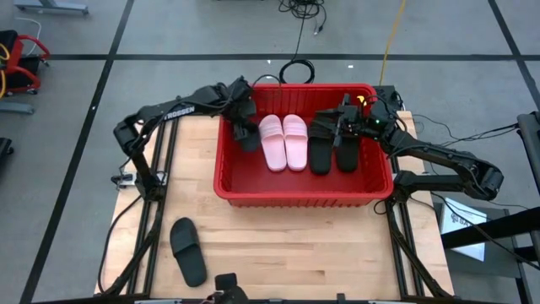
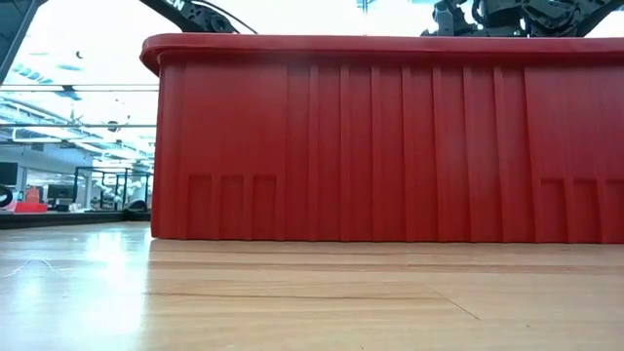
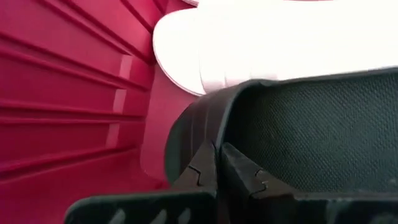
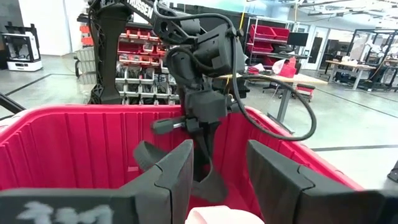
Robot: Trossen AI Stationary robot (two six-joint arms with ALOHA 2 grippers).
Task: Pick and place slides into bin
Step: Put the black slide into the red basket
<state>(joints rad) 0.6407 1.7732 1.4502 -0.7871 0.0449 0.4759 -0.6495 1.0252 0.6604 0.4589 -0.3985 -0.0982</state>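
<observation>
My left gripper is holding the black slide. It will let go of it on the red bin's bottom, beside the pink slides (image 1: 247, 138) against the bin's side.
The red bin (image 1: 304, 192) stands mid-table. On its floor lie two pale pink slides (image 1: 284, 142) and, to their right, two black slides (image 1: 332, 148). My left gripper (image 1: 245, 133) reaches down into the bin's left part, beside the pink pair, shut on another black slide (image 4: 211, 177). My right gripper (image 4: 219, 149) hovers level over the bin's right part, open and holding nothing. One more black slide (image 1: 187, 251) lies sole-down on the table near the front left. My left gripper pinches the black slide's strap (image 3: 202, 134) between its two fingers (image 3: 239, 171). The fingers come from above, slanting down into the bin. The slide hangs below them next to the pink slide (image 3: 261, 43). Whether its lower end touches the bin floor, I cannot tell.
The bin's left wall (image 3: 68, 93) is close beside the held slide. In the low view the bin's near wall (image 2: 390, 146) fills the picture. Bare wooden table (image 1: 304, 253) lies in front of the bin. Cables run on the floor beyond the table.
</observation>
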